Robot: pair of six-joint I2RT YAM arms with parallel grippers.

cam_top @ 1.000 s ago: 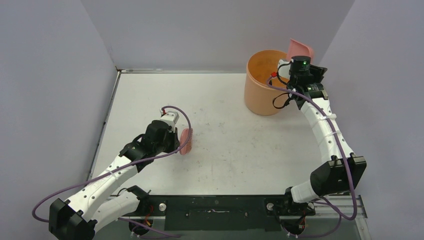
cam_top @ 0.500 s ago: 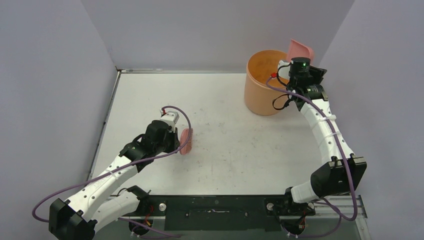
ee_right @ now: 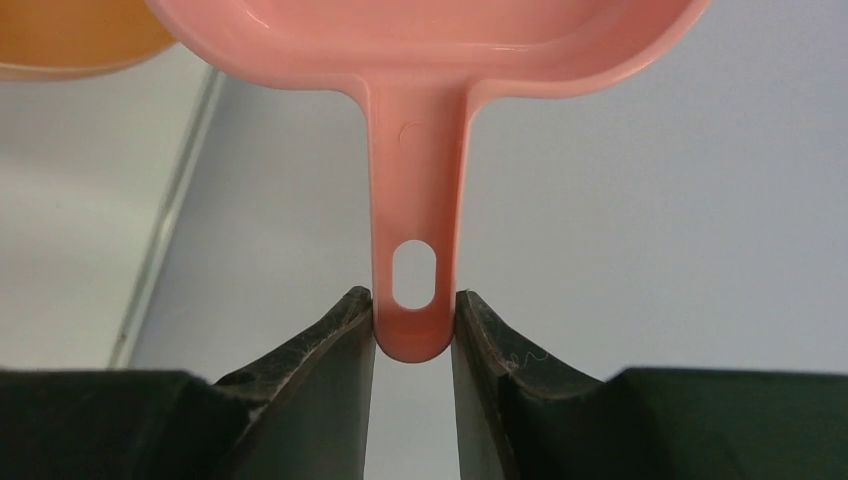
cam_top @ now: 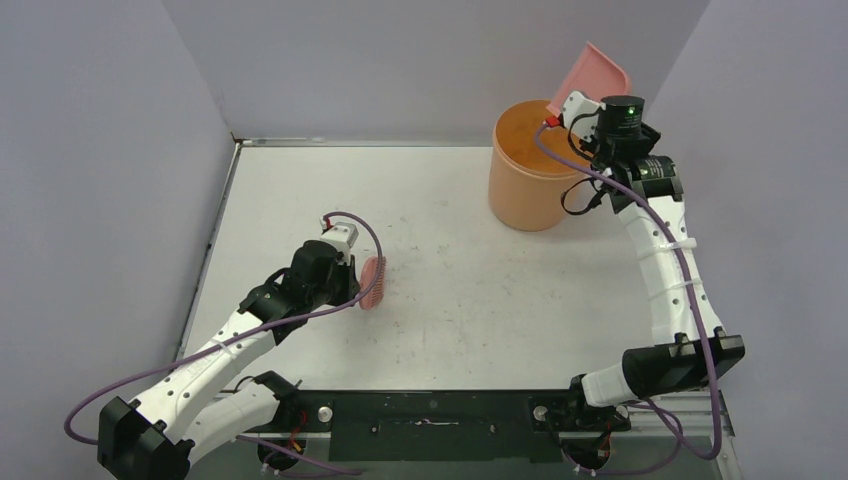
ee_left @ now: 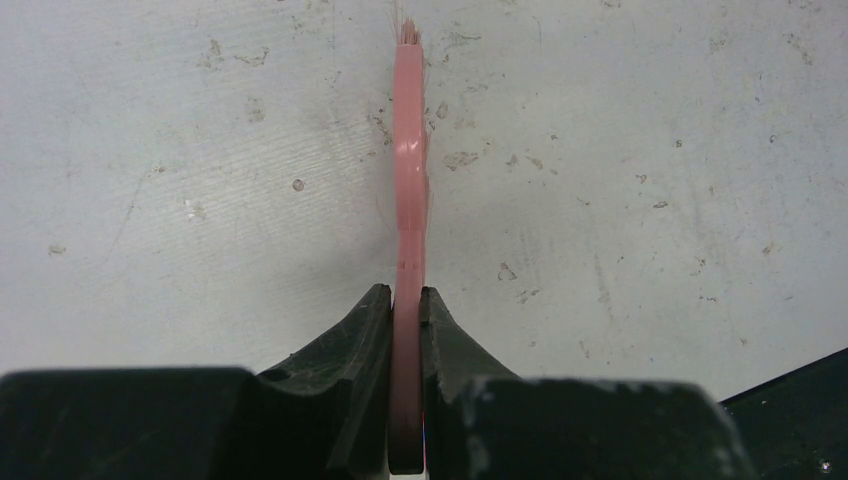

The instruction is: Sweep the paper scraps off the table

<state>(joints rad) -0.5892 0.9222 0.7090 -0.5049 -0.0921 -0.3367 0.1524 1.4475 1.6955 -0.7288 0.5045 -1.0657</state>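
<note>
My left gripper will let go of the pink hand brush on the white table's bare near half point(cam_top: 391, 306), which faces the black base plate.
No paper scraps show on the white table point(cam_top: 450, 300) in any view; the bin's inside is partly visible. My left gripper point(cam_top: 352, 283) is shut on the pink hand brush point(cam_top: 373, 282), held edge-on just above the table left of centre; in the left wrist view the brush point(ee_left: 409, 170) runs straight up from my fingers point(ee_left: 365, 340). My right gripper point(cam_top: 578, 108) is shut on the end of the handle of the pink dustpan point(cam_top: 590, 78), raised and tilted over the far rim of the orange bin point(cam_top: 525, 180). In the right wrist view the dustpan handle point(ee_right: 415, 250) sits between the jaws.
The orange bin stands at the table's far right. Grey walls point(cam_top: 420, 60) close in the back and both sides. A metal rail point(cam_top: 210, 250) runs along the left edge. A black base plate point(cam_top: 430, 425) lies at the near edge between the arm bases.
My right arm has lifted and swung to the right, raising the dustpan higher above the bin's far rim. The left arm and brush have not moved.
</note>
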